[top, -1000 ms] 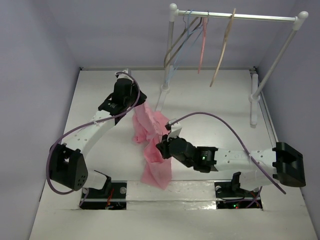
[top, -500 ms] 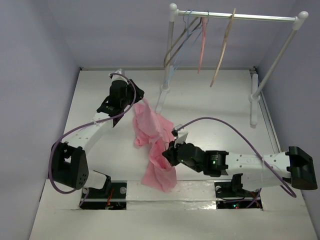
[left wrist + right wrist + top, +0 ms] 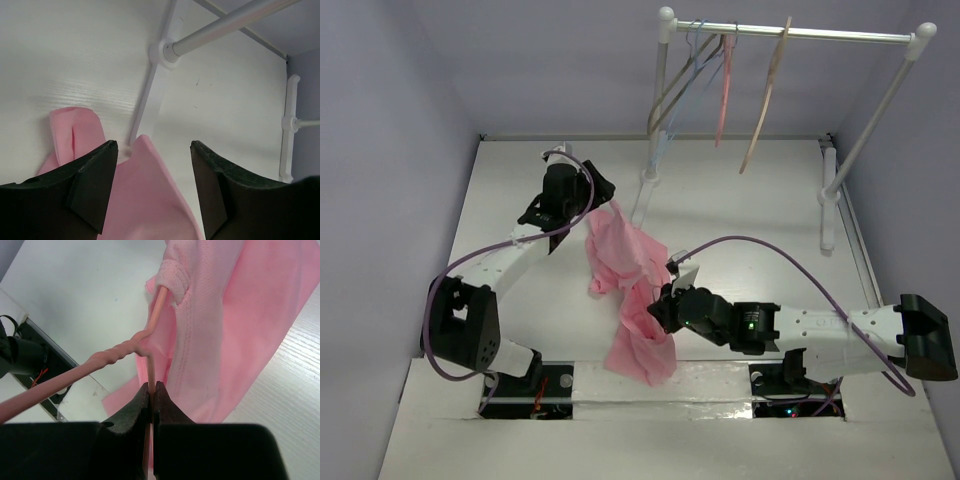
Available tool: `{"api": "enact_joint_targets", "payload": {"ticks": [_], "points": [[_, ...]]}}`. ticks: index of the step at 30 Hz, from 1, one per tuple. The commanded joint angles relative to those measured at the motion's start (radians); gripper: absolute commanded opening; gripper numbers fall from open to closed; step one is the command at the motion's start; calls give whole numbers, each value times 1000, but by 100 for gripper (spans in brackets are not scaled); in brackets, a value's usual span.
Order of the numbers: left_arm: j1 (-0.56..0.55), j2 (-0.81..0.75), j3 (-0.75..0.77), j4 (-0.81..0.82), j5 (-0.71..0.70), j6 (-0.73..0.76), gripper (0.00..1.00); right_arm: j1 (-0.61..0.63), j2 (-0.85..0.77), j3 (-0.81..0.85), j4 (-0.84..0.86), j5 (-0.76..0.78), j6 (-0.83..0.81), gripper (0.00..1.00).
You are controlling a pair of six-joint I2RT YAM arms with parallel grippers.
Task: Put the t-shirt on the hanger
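The light pink t-shirt is loose and crumpled along the hanger's arm, so my left gripper will pinch the shirt's far tip (image 3: 144,142) and pull the cloth tight.
The light pink t-shirt (image 3: 620,270) hangs in a crumpled strip between my two grippers, its lower end draped over the table's near edge. My left gripper (image 3: 598,205) stands open at the shirt's far end. In the left wrist view the fabric (image 3: 145,200) lies loose between the fingers of that gripper (image 3: 154,145), and neither finger presses it. My right gripper (image 3: 660,305) is shut on the thin salmon-pink hanger (image 3: 112,356), its jaws (image 3: 151,384) pinching the wire just below the twisted neck. The wire runs up into the shirt's collar (image 3: 172,282).
A white clothes rack (image 3: 790,33) stands at the back, its left post's foot (image 3: 150,100) just beyond the shirt. On it hang blue and grey wire hangers (image 3: 680,85), a pink one (image 3: 724,90) and a tan wooden one (image 3: 765,95). Walls close in both sides.
My left gripper has opened and let go of the shirt's far end. The right arm has shifted a little toward the near edge with the hanger still gripped.
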Motion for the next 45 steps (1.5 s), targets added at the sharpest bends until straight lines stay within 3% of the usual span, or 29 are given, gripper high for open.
{"api": "enact_joint_targets", "payload": {"ticks": [1, 8, 11, 15, 18, 21, 23, 25, 27, 32, 36, 39, 40, 45], "points": [[-1, 20, -32, 67, 56, -38, 57, 4, -11, 12, 63, 2, -1, 0], [-1, 57, -58, 122, 99, -81, 52, 4, 18, 18, 80, 0, -9, 0], [-10, 63, -67, 145, 105, -101, 45, 4, 28, 21, 88, -7, -8, 0], [-10, 64, -75, 162, 100, -113, 19, 4, 30, 13, 102, -10, -5, 0], [-10, 68, -86, 188, 108, -138, 8, 4, 30, 10, 102, -15, -3, 0], [-10, 74, -98, 210, 128, -156, 5, 4, 22, 6, 99, -12, 0, 0], [-10, 78, -100, 210, 131, -155, 11, 4, 10, 0, 99, -9, 2, 0], [-10, 86, -88, 192, 133, -141, 40, 4, 2, -5, 94, -6, 0, 0], [-10, 97, -65, 156, 128, -129, 53, 4, 2, -7, 89, -6, 2, 0], [-10, 100, -57, 141, 123, -118, 53, 4, 5, -8, 92, -3, 2, 0], [-19, 101, -67, 158, 128, -130, 38, 4, 12, -7, 99, -4, 2, 0], [-19, 94, -81, 178, 126, -141, 6, 4, 13, -7, 97, -3, 3, 0], [-19, 92, -81, 178, 123, -139, 1, 4, 12, -8, 97, -4, 5, 0], [-19, 49, -80, 170, 91, -120, 0, 4, -4, -25, 91, -3, 12, 0]]}}
